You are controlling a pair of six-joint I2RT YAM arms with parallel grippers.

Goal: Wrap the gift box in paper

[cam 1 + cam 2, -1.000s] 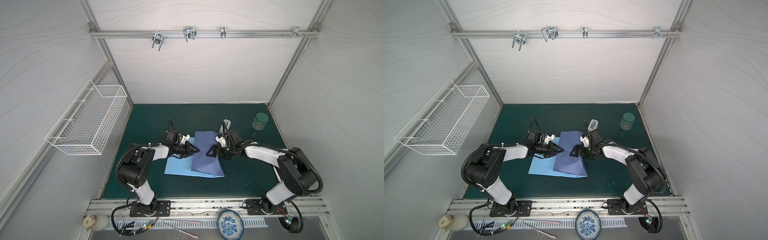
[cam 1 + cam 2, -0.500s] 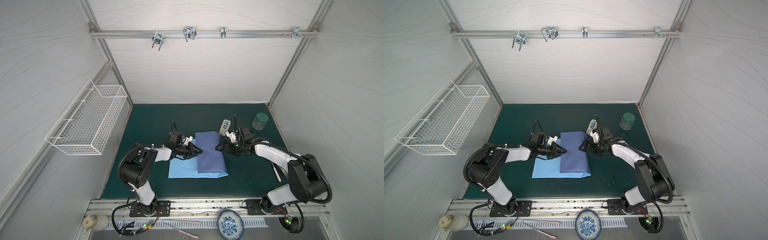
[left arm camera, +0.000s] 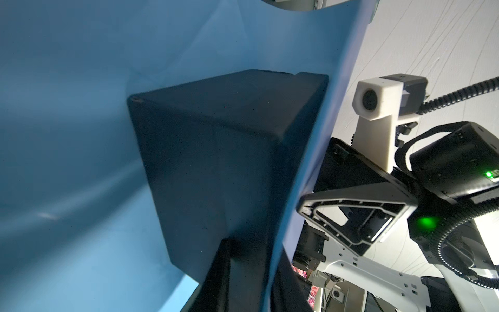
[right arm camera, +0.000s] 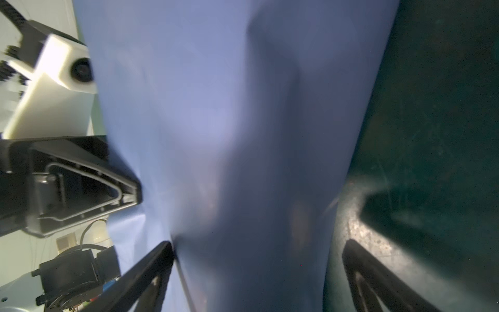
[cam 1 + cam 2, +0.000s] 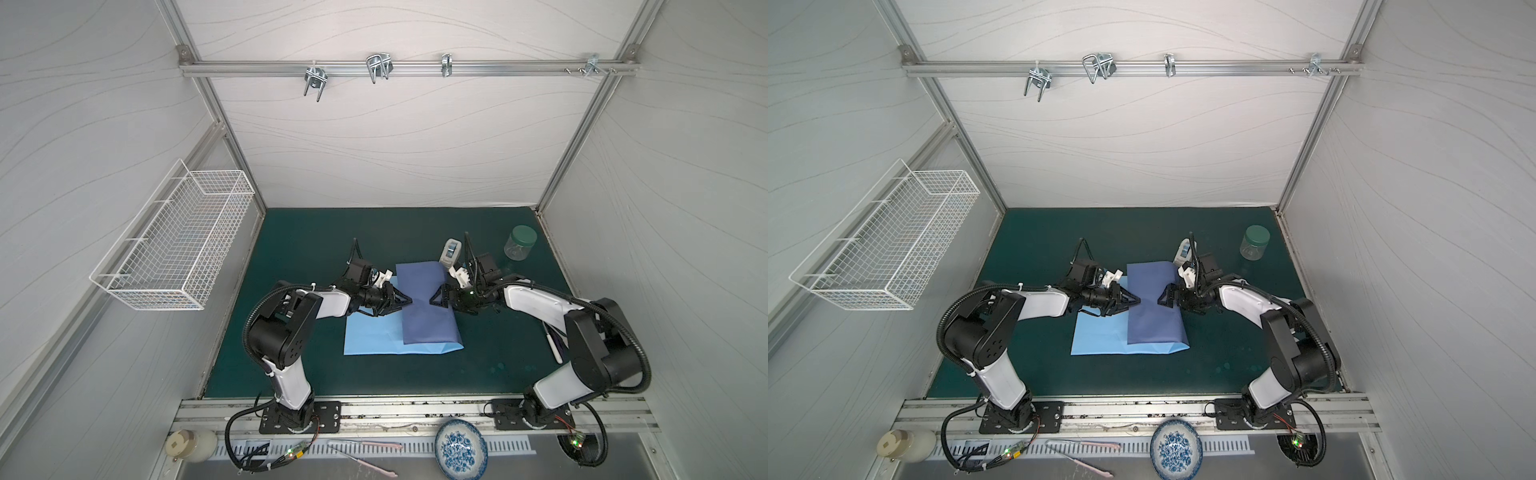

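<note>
The indigo flap's edge is pinched in my left gripper over the gift box, so this gripper should open, let the flap pull back and take hold of the gift box's upper edge [image 3: 273, 169].
The paper [image 5: 424, 303] lies mid-mat in both top views, its indigo flap [image 5: 1152, 307] folded over, the light blue face [image 5: 370, 336] flat to the left. The gift box [image 3: 216, 162] is hidden from above. It shows dark navy under the flap in the left wrist view. My left gripper [image 5: 405, 300] [image 3: 259, 283] is shut on the flap's edge above the box. My right gripper [image 5: 436, 297] [image 4: 253, 270] is open at the covered right side, one of its fingers [image 4: 151, 270] against the indigo paper, the other over the mat.
A white tape dispenser [image 5: 451, 252] stands just behind the right gripper, and a green-lidded jar [image 5: 519, 243] at the back right. A white pen [image 5: 552, 345] lies by the right arm. A wire basket [image 5: 174, 245] hangs on the left wall; a patterned bowl [image 5: 460, 449] sits beyond the front rail.
My left gripper has carried the flap edge a little to the right over the box. The right arm pulled back and shifted its pose; its gripper stays open by the right side.
</note>
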